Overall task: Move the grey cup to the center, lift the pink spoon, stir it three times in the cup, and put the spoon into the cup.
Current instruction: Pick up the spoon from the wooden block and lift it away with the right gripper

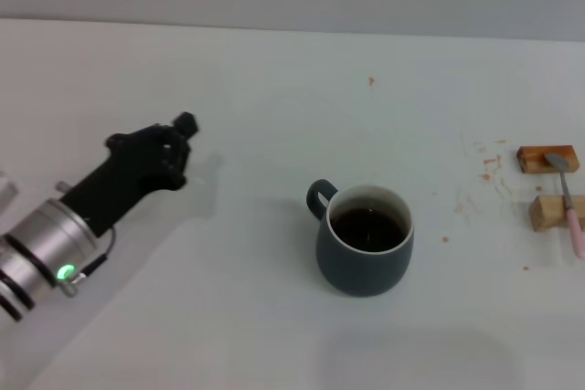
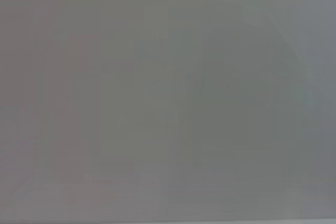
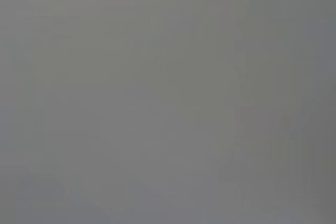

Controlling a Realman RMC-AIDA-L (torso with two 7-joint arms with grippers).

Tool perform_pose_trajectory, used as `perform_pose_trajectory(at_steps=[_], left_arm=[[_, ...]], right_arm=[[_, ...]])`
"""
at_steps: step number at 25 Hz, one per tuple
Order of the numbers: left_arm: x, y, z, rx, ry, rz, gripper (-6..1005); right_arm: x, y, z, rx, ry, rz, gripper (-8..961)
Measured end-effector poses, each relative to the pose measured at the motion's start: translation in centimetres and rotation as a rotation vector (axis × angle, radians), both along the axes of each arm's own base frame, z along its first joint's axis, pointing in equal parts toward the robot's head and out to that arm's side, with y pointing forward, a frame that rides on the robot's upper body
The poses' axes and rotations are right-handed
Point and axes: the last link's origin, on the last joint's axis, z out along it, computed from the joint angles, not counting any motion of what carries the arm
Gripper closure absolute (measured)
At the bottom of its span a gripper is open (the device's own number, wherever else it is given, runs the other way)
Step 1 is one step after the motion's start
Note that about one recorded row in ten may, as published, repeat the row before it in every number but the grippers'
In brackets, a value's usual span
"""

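Next, my right gripper moves to the pink spoon's handle (image 1: 576,233), just in front of the nearer wooden block, and closes there.
The grey cup (image 1: 364,242) stands upright near the middle of the white table, its small handle turned toward the left and back, with dark brown liquid inside. The pink spoon (image 1: 570,205) lies at the far right across two small wooden blocks, metal bowl toward the back, pink handle toward the front. My left gripper (image 1: 180,139) hovers over the table well left of the cup, apart from it and holding nothing. The right gripper is out of view. Both wrist views show only plain grey surface.
Two wooden blocks (image 1: 547,159) (image 1: 551,212) sit at the right edge under the spoon. Small orange-brown crumbs and stains (image 1: 491,167) are scattered left of the blocks. The table's back edge (image 1: 292,29) runs across the top.
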Motion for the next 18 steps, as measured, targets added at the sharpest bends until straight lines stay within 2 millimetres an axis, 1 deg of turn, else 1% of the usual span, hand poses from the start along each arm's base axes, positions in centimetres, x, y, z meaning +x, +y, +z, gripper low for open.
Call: perform_pose_trajectory(at_steps=[2,5,7,8,12,15,18], left_arm=[[-0.6,0.0,0.7,0.011,-0.004,0.016,970],[-1.0,0.1,1.2,0.019,0.003,0.025,970],[-1.1,0.3,1.3,0.023,0.004,0.025,970],[-0.9,0.7,1.6,0.029,0.009,0.022,969],[-0.8,1.2,1.8,0.033,0.018,0.017,969],[-0.9,2.1,2.3,0.040,0.030,0.021,968],[-0.8,2.5,2.5,0.039,0.038,0.015,968]], right_arm=[[-0.9,-0.7,-0.9,0.017,-0.055,0.029,940],[-2.4,-1.9,-2.4,0.058,-0.144,0.063,936],[-3.1,-2.9,-3.3,0.081,-0.197,0.065,934],[-3.4,-3.3,-3.7,0.086,-0.222,0.066,933],[-4.6,-5.5,-5.6,0.084,-0.268,0.074,928],[-5.1,-6.8,-6.8,0.079,-0.275,0.047,924],[-5.4,-7.8,-7.8,0.052,-0.282,0.032,921]])
